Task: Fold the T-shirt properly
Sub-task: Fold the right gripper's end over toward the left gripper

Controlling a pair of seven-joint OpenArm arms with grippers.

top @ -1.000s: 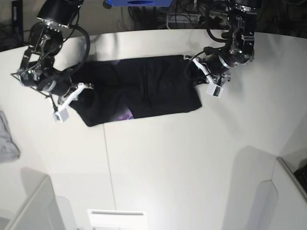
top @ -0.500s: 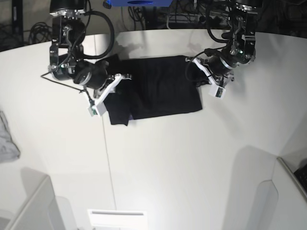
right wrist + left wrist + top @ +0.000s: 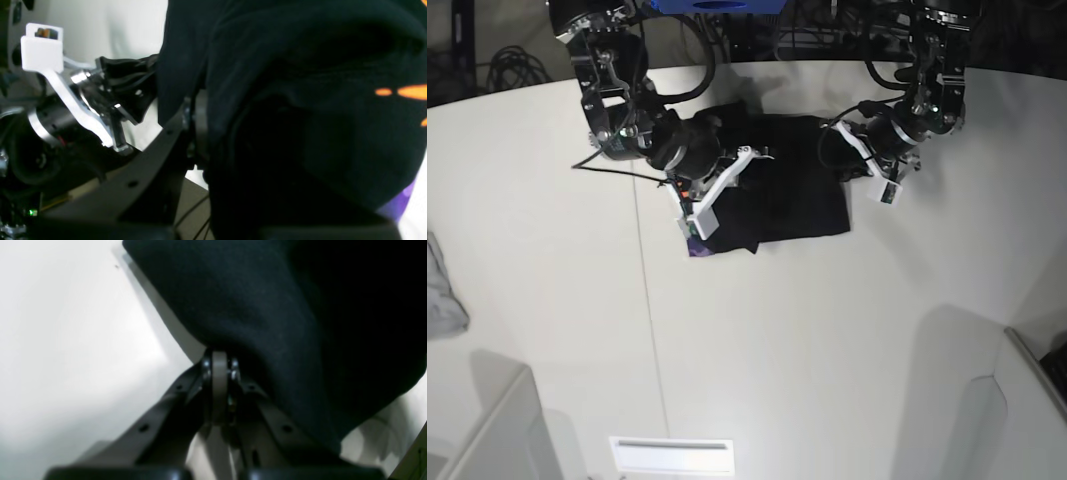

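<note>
The robot's right gripper should release the lifted part of the black T-shirt, now doubled over, on the shirt's edge [image 3: 830, 187] [image 3: 174, 78] next to the left gripper.
The black T-shirt [image 3: 797, 190] lies at the back of the white table [image 3: 757, 330], with its left part lifted and doubled over to the right. My right gripper [image 3: 735, 148] is shut on that lifted part. In the right wrist view black cloth [image 3: 300, 100] drapes over the right gripper [image 3: 196, 106], showing orange print [image 3: 410, 91] and a purple patch [image 3: 400, 200]. My left gripper [image 3: 829, 136] sits at the shirt's right edge. Its jaws are shut in the left wrist view, where the left gripper [image 3: 220, 365] pinches the edge of the cloth [image 3: 267, 306] just above the table [image 3: 66, 323].
A small grey cloth [image 3: 442, 290] lies at the table's left edge. White panels stand at the front left [image 3: 487, 420] and front right [image 3: 1017, 400]. A blue object [image 3: 717, 5] and cables sit behind the table. The left arm's white camera mount [image 3: 41, 50] is close to my right gripper.
My right arm has swept rightward, carrying the shirt's left side up and over the middle, so the spread shirt is narrower. The left gripper has held its place at the right edge.
</note>
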